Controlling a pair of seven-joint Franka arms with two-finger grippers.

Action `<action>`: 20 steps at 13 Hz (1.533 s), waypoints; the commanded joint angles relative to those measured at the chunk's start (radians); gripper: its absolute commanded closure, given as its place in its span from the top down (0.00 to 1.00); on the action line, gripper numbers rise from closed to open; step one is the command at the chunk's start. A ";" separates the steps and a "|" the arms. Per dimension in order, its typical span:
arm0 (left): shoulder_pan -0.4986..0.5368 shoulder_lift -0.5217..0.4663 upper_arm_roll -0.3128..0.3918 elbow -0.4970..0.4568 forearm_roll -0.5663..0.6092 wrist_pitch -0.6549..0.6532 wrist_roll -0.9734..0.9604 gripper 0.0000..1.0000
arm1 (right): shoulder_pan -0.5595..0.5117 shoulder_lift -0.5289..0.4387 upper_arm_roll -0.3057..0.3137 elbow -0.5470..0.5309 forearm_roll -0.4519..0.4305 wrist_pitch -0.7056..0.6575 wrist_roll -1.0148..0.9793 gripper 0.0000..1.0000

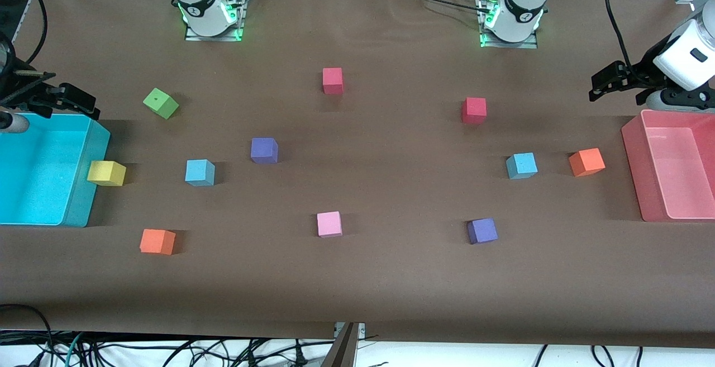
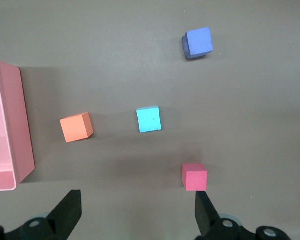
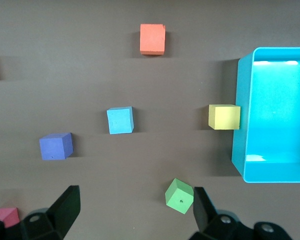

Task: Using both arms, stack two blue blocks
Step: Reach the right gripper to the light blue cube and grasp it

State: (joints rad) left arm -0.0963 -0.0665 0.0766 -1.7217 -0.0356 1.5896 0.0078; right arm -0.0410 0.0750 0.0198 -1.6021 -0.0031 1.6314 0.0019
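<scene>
The sides of the blue block (image 1: 199, 173) (image 3: 120, 120) that lies between the yellow cube and the purple cube will be gripped by my right gripper.
Two sky-blue blocks rest apart on the brown table. One blue block (image 1: 200, 172) (image 3: 120, 120) lies toward the right arm's end, between a yellow cube and a purple cube. The other blue block (image 1: 522, 166) (image 2: 149, 119) lies toward the left arm's end, beside an orange cube. My left gripper (image 1: 602, 86) (image 2: 136, 202) is open and empty, held high over the table by the pink bin. My right gripper (image 1: 84, 104) (image 3: 135, 197) is open and empty, held high over the rim of the cyan bin. Neither gripper touches a block.
A cyan bin (image 1: 78, 188) stands at the right arm's end with a yellow cube (image 1: 106, 173) against it. A pink bin (image 1: 634, 160) stands at the left arm's end. Red cubes (image 1: 333, 80) (image 1: 473, 110), purple cubes (image 1: 263, 150) (image 1: 482, 230), orange cubes (image 1: 586, 162) (image 1: 157, 241), a pink cube (image 1: 329, 224) and a green cube (image 1: 160, 103) are scattered about.
</scene>
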 commanded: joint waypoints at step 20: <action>0.006 0.002 -0.003 0.027 -0.004 -0.025 0.000 1.00 | 0.155 0.295 -0.023 -0.504 -0.032 0.781 0.106 1.00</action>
State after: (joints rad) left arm -0.0955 -0.0622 0.0763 -1.6995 -0.0356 1.5769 0.0077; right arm 0.1183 0.3775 -0.0022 -2.0779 -0.0189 2.3791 0.1057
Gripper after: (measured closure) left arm 0.000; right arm 0.000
